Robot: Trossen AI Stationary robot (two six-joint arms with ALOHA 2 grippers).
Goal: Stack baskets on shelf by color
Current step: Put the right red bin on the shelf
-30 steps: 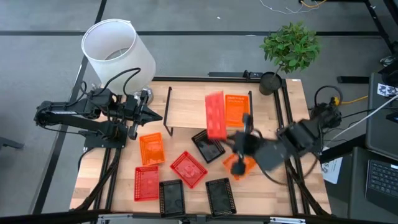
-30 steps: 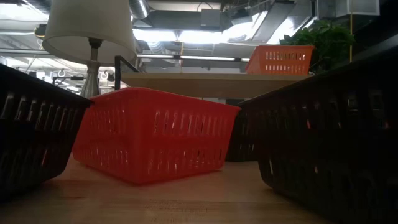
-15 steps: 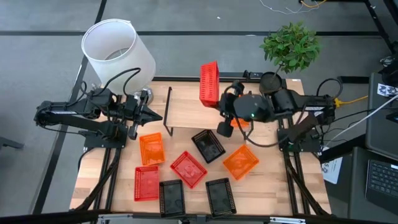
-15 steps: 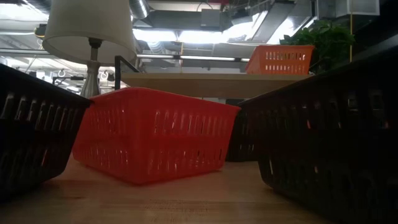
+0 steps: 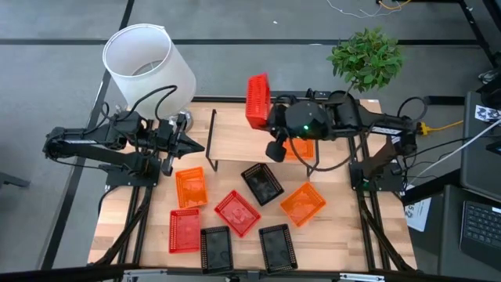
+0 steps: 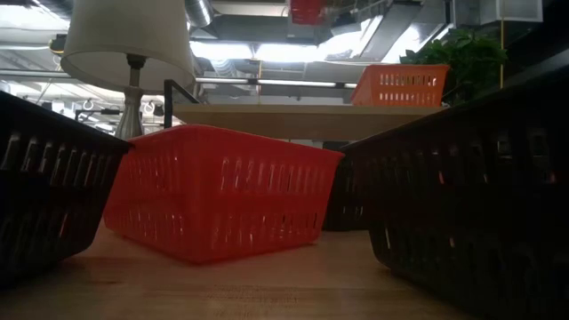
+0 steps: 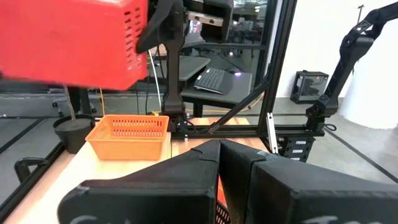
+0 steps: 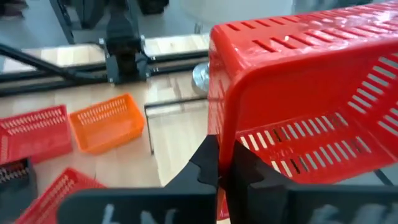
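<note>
Next, my right gripper lets go of the red basket on the shelf's bare middle [image 5: 257, 135], close beside the orange basket standing there.
My right gripper [image 5: 271, 117] is shut on a red basket [image 5: 258, 100], holding it tipped on its side in the air over the far edge of the shelf [image 5: 235, 137]. The basket's lower edge shows at the top of the low view [image 6: 307, 9]. One orange basket [image 7: 127, 134] stands on the shelf's right part. On the table in front lie two orange baskets [image 5: 191, 188] [image 5: 303, 202], two red ones [image 5: 237, 212] [image 5: 185, 229] and three black ones [image 5: 262, 184]. My left gripper [image 5: 200, 146] waits shut at the shelf's left end. My right gripper pinches one wall of the red basket at its rim [image 8: 219, 140], with one finger on each side of the wall. The fingers come from the table's right, slanting down. The basket is lifted clear of the shelf, tipped on its side with its walls upright.
A white lamp [image 5: 149, 63] stands at the table's far left and a potted plant [image 5: 364, 59] at its far right. Two black baskets [image 5: 215, 248] [image 5: 278, 247] lie near the front edge. The shelf's left and middle parts are bare wood.
My right gripper has swung with the red basket from over the shelf's near side toward the table's far edge and a little left. The basket, still tipped on its side, now shows at the top of the low view. The arm no longer covers the orange basket on the table's right.
</note>
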